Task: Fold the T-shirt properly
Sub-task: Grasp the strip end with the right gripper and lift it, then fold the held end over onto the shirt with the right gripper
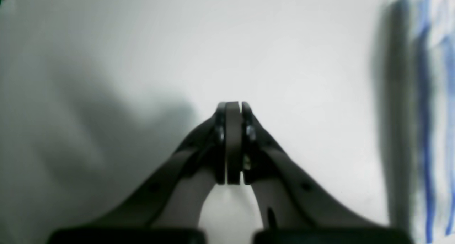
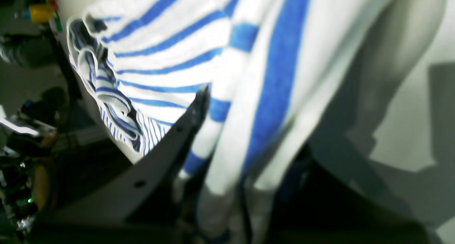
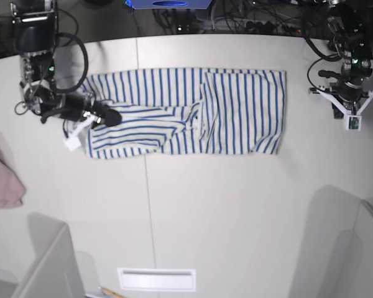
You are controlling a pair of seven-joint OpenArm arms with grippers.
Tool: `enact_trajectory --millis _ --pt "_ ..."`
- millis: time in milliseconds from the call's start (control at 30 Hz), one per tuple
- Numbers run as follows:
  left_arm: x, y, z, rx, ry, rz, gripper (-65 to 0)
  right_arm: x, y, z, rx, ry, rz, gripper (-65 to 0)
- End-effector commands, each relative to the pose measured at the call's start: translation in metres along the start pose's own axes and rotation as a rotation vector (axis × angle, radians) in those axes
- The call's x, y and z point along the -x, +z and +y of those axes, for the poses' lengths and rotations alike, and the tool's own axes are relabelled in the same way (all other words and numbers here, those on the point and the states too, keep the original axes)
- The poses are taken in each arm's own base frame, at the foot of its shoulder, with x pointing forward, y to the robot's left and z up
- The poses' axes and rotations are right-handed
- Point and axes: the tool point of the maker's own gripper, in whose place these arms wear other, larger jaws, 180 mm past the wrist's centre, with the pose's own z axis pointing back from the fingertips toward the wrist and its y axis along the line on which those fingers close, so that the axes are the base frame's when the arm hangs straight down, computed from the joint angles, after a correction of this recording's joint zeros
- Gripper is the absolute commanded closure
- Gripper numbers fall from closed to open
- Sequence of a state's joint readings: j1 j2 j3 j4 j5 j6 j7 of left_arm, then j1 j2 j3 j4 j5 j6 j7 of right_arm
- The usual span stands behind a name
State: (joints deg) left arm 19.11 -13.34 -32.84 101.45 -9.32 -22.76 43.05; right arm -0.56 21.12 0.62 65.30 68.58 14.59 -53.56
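I need to let the bunched end go from my right gripper on the smooth, straight-striped panel at the T-shirt's opposite end (image 3: 245, 128).
The T-shirt (image 3: 193, 112), white with blue stripes, lies spread across the middle of the table, and its left part is rumpled. My right gripper (image 3: 114, 117) is at the shirt's left end. In the right wrist view the gripper (image 2: 234, 130) is shut on a bunch of the striped cloth (image 2: 170, 45). One dark finger (image 2: 197, 105) shows on each side of the cloth. My left gripper (image 3: 347, 103) hangs over bare table to the right of the shirt. In the left wrist view it (image 1: 233, 109) is shut and empty, with the shirt's edge (image 1: 430, 112) blurred at the far right.
A dusty-pink cloth (image 3: 3, 177) lies at the table's left edge. Grey panels (image 3: 50, 261) stand at both front corners. A white slot (image 3: 155, 279) is in the table's front. Cables and gear (image 3: 236, 22) line the back edge.
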Motion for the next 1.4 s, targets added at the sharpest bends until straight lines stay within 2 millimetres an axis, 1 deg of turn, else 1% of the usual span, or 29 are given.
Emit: enact_trajectory --millis 0,33,67,133,167,267,367,467,533,633,700,800,867,933,1000,1133,1200,1233,1300,1333,1367 --pt "-0.010 -0.001 0.003 -0.010 -0.020 -0.028 0.0 0.015 0.004 -0.035 0.146 -0.014 0.052 0.0" --pt "-0.007 -0.005 0.002 -0.010 -0.028 -0.014 0.0 0.015 0.004 -0.035 0.147 -0.015 0.051 0.0" --pt "-0.004 -0.009 -0.004 0.002 -0.036 -0.001 0.0 0.011 0.004 -0.032 0.145 -0.009 0.043 0.0" --pt "0.001 -0.014 -0.019 0.041 -0.051 0.016 0.0 -0.001 0.012 -0.032 0.177 -0.018 0.014 0.0" --pt "0.001 -0.016 -0.029 0.063 -0.066 0.018 0.0 -0.007 0.013 -0.028 0.189 -0.025 -0.007 0.0" --pt "0.004 -0.019 -0.061 0.139 -0.111 0.029 0.0 -0.024 0.023 -0.012 0.225 -0.052 -0.078 0.0" --pt "0.012 -0.019 -0.107 0.234 -0.108 0.043 0.0 -0.035 0.031 0.008 0.260 -0.038 -0.137 0.0" --pt "0.015 -0.017 -0.137 0.293 -0.103 0.049 0.0 -0.037 0.030 0.036 0.240 -0.031 -0.160 0.0" --pt "0.014 -0.017 -0.152 0.304 -0.084 0.047 0.0 -0.035 0.031 0.054 0.231 -0.023 -0.159 0.0" --pt "0.011 -0.016 -0.179 0.341 -0.090 0.044 0.0 -0.035 0.032 0.087 0.198 0.040 -0.172 0.0" --pt "0.008 -0.012 -0.192 0.367 -0.106 0.035 0.0 -0.030 0.032 0.112 0.169 0.086 -0.170 0.0" --pt "0.006 -0.012 -0.193 0.371 -0.109 0.029 0.0 -0.020 0.030 0.146 0.130 0.132 -0.165 0.0" --pt "0.002 -0.012 -0.192 0.368 -0.112 0.021 0.0 -0.011 0.026 0.173 0.098 0.186 -0.149 0.0" --pt "0.002 -0.013 -0.190 0.365 -0.116 0.021 0.0 0.005 0.015 0.196 0.081 0.252 -0.107 0.0" --pt "0.002 -0.013 -0.190 0.364 -0.117 0.022 0.0 0.016 0.002 0.217 0.054 0.299 -0.081 0.0" --pt "0.006 -0.013 -0.182 0.353 -0.139 0.032 0.0 0.038 -0.017 0.250 0.028 0.375 -0.051 0.0" --pt "0.011 -0.012 -0.181 0.352 -0.141 0.041 0.0 0.043 -0.023 0.265 0.032 0.418 -0.054 0.0" --pt "0.014 -0.012 -0.177 0.347 -0.149 0.048 0.0 0.046 -0.028 0.271 0.041 0.441 -0.055 0.0" --pt "0.010 -0.011 -0.172 0.338 -0.166 0.038 0.0 0.049 -0.037 0.275 0.073 0.476 -0.050 0.0" --pt "0.014 -0.010 -0.171 0.339 -0.169 0.044 0.0 0.050 -0.042 0.275 0.089 0.493 -0.042 0.0" --pt "0.013 -0.007 -0.170 0.337 -0.171 0.040 0.0 0.051 -0.047 0.276 0.097 0.505 -0.040 0.0"
